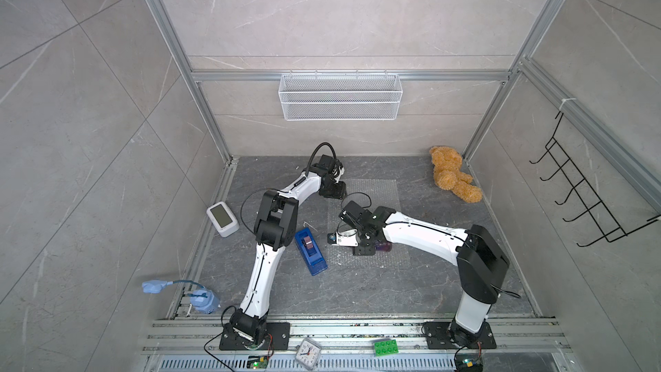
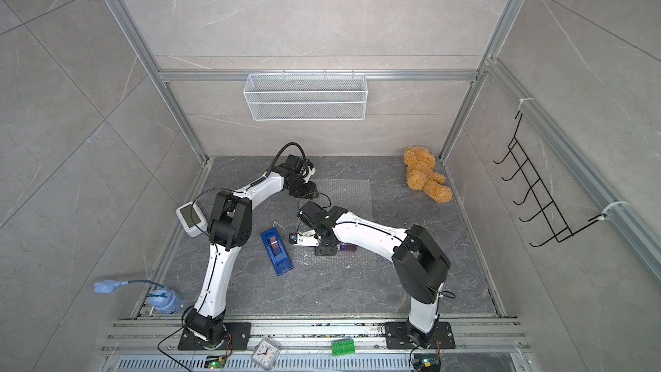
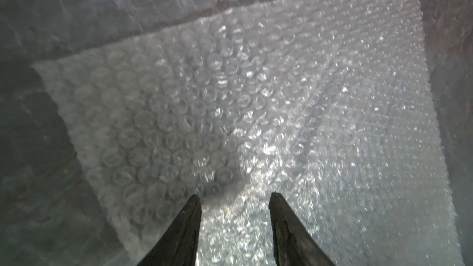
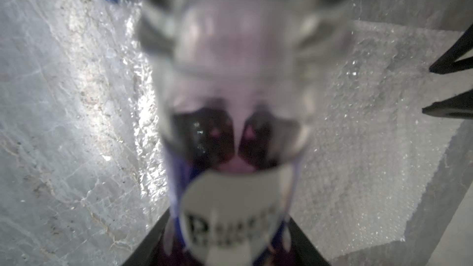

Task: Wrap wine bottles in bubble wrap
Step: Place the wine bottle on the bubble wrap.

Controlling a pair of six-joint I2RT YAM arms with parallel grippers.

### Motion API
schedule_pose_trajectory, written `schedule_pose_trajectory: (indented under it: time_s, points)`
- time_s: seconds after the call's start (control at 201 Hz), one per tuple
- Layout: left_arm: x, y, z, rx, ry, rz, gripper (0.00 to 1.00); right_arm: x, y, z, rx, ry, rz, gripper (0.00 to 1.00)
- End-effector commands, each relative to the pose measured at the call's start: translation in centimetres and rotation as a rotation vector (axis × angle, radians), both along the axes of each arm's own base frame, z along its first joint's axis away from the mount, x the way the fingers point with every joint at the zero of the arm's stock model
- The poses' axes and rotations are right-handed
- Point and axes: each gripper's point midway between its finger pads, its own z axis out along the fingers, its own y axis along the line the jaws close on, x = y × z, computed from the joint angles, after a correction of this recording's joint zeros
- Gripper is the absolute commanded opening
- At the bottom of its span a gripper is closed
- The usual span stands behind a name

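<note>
Next, my right gripper lowers and releases the wine bottle to lie crosswise on the near end of the bubble wrap [image 1: 367,250]. The bottle is still held above that near end.
The bubble wrap [image 1: 372,191] [image 2: 347,191] lies flat on the dark floor, a long clear sheet running from far to near. The wine bottle [image 1: 383,246] [image 2: 348,247] is held above its near end, purple glass with a white label [image 4: 230,200]. My right gripper [image 1: 363,248] [image 2: 325,248] [image 4: 230,239] is shut on the bottle's body, label between the fingers. My left gripper [image 1: 334,195] [image 2: 307,191] [image 3: 235,195] hovers low over the sheet's far left corner [image 3: 179,124], open, nothing between its fingers. Its two black fingertips [image 4: 435,110] show apart in the right wrist view.
A blue tape dispenser [image 1: 310,252] lies just left of the wrap. A white timer [image 1: 222,218] stands by the left rail, a teddy bear [image 1: 452,178] in the far right corner. A white mesh basket [image 1: 339,96] hangs on the back wall, a black wire rack [image 1: 586,198] on the right.
</note>
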Motion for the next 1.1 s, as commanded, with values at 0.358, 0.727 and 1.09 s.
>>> schedule_pose_trajectory:
  time_s: [0.358,0.727,1.09]
  points:
    - [-1.5,3.3,5.7,-0.094,-0.032,0.036,0.50,0.3,-2.2,0.0,-0.208,-0.013,-0.045,0.43]
    - [-2.3,3.7,4.9,-0.087,-0.007,0.048,0.50,-0.5,-1.9,-1.8,-0.222,0.049,-0.118,0.46]
    - [-3.5,4.3,4.5,-0.070,0.003,0.043,0.51,-0.9,-2.3,-4.9,-0.263,0.091,-0.132,0.70]
